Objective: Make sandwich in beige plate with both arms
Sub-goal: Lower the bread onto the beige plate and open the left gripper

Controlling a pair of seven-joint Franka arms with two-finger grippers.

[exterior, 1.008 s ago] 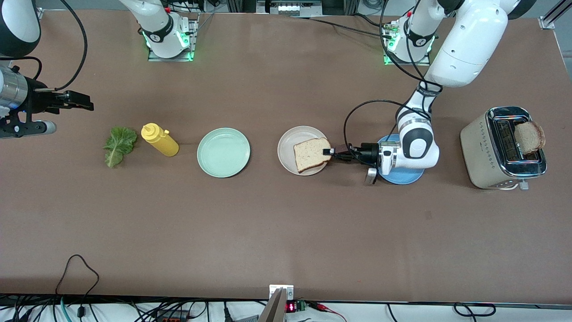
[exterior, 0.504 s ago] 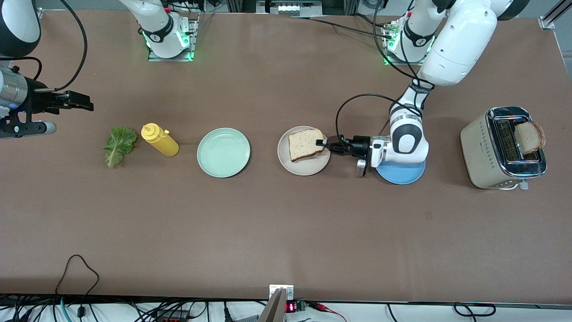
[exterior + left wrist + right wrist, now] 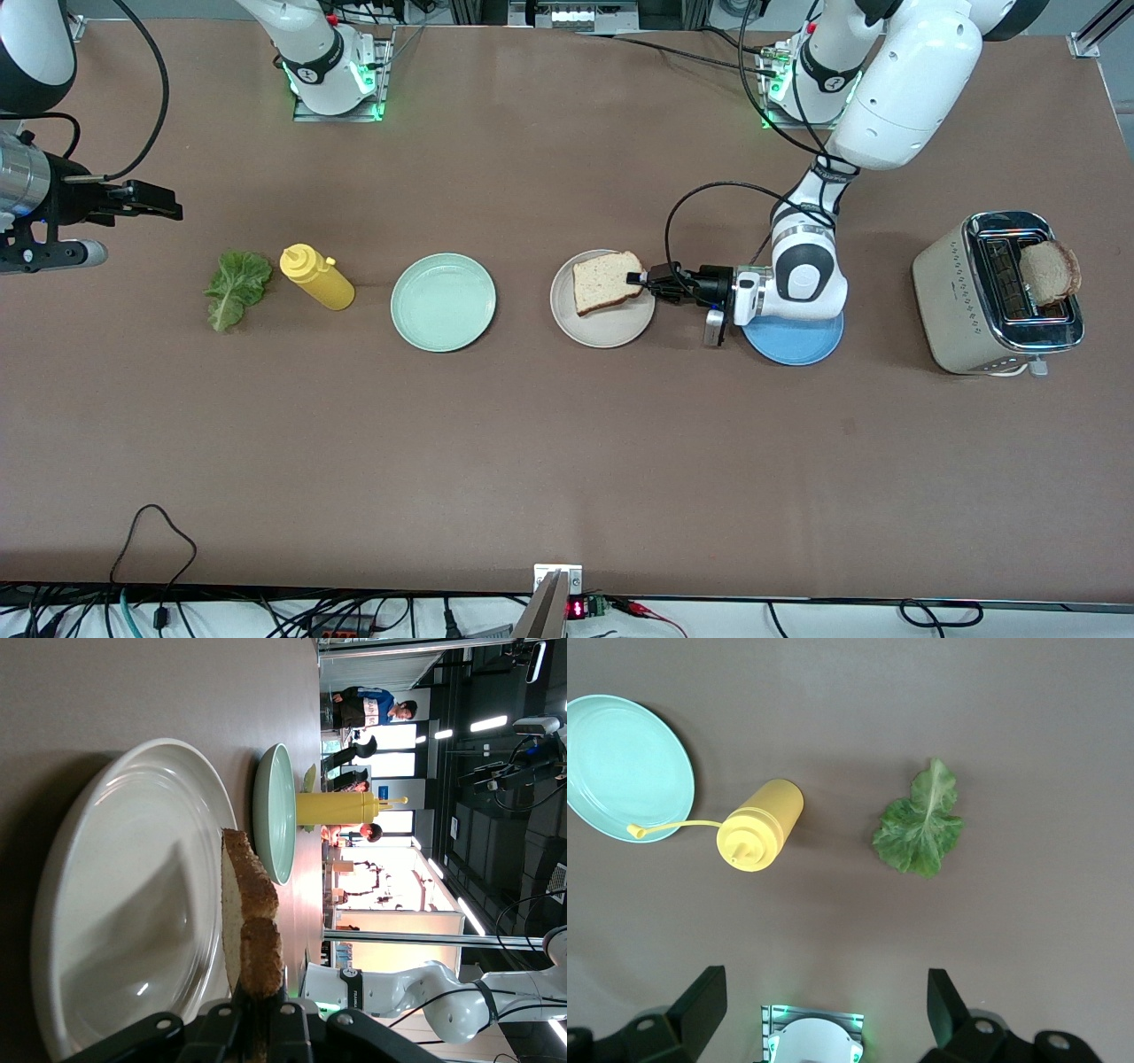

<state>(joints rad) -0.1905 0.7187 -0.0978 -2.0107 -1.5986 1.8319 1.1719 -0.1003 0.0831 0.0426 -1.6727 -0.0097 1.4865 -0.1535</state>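
Observation:
The toast slice, held low over that plate now, will be let go by my left gripper on the middle of the beige plate [image 3: 601, 297] [image 3: 140, 899].
My left gripper [image 3: 636, 277] is shut on the edge of a light-brown toast slice [image 3: 607, 282] and holds it low over the beige plate [image 3: 611, 330]. In the left wrist view the toast slice [image 3: 248, 912] shows edge-on, pinched in the left gripper [image 3: 260, 1005], above the beige plate [image 3: 115, 904]. I cannot tell whether it touches the plate. A green lettuce leaf [image 3: 235, 285] lies near the right arm's end of the table. My right gripper [image 3: 166, 208] hangs open and empty over the table there. The right wrist view shows the lettuce leaf [image 3: 920, 824] and the right gripper [image 3: 824, 997].
A mint green plate [image 3: 443, 302] and a yellow squeeze bottle [image 3: 315, 276] stand between the lettuce and the beige plate. A blue plate [image 3: 797, 341] lies under the left wrist. A toaster [image 3: 974, 301] with a second toast slice [image 3: 1050, 270] sits at the left arm's end.
The left gripper has carried the toast slice further over the beige plate, toward the right arm's end, then almost stopped. The right arm has moved slightly to the left.

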